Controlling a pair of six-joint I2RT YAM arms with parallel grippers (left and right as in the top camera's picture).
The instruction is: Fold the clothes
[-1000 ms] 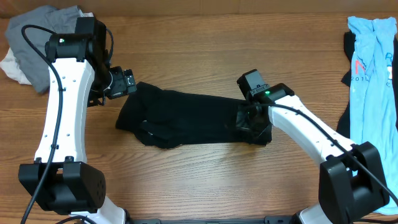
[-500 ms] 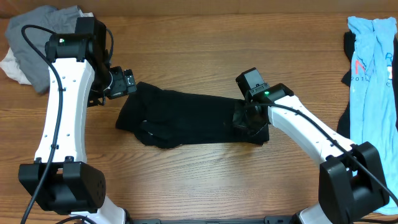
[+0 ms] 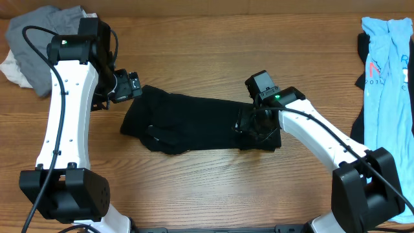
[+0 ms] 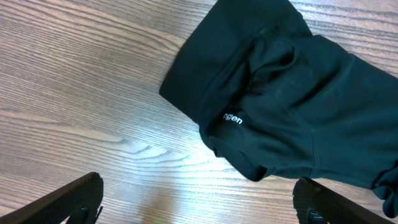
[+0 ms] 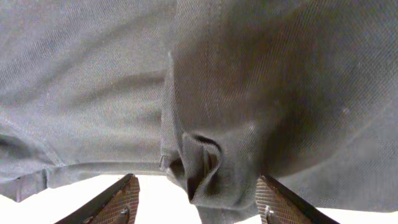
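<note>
The fingers of the robot's right gripper straddle a loose fold short of the black T-shirt's end, so next the gripper lifts clear and takes the T-shirt by its outer edge (image 3: 279, 138).
A black T-shirt (image 3: 194, 123) lies crumpled lengthwise across the middle of the wooden table. My right gripper (image 3: 255, 127) is down on its right end. In the right wrist view its jaws stand apart, and a loose fold of the dark fabric (image 5: 205, 162) hangs between the fingers (image 5: 118, 202) without being pinched. My left gripper (image 3: 132, 85) hovers at the shirt's upper left corner. In the left wrist view it is wide open (image 4: 199, 205) over bare wood, with the shirt's left end (image 4: 292, 106) just ahead and a small white label showing.
A heap of grey and white clothes (image 3: 39, 45) sits at the far left corner behind the left arm. A light-blue shirt with red print (image 3: 388, 71) lies along the right edge, with a dark piece (image 3: 360, 77) beside it.
My right gripper has opened and let go of the shirt's right end. The fabric there has slackened and spread a little leftward. The left arm has not moved.
</note>
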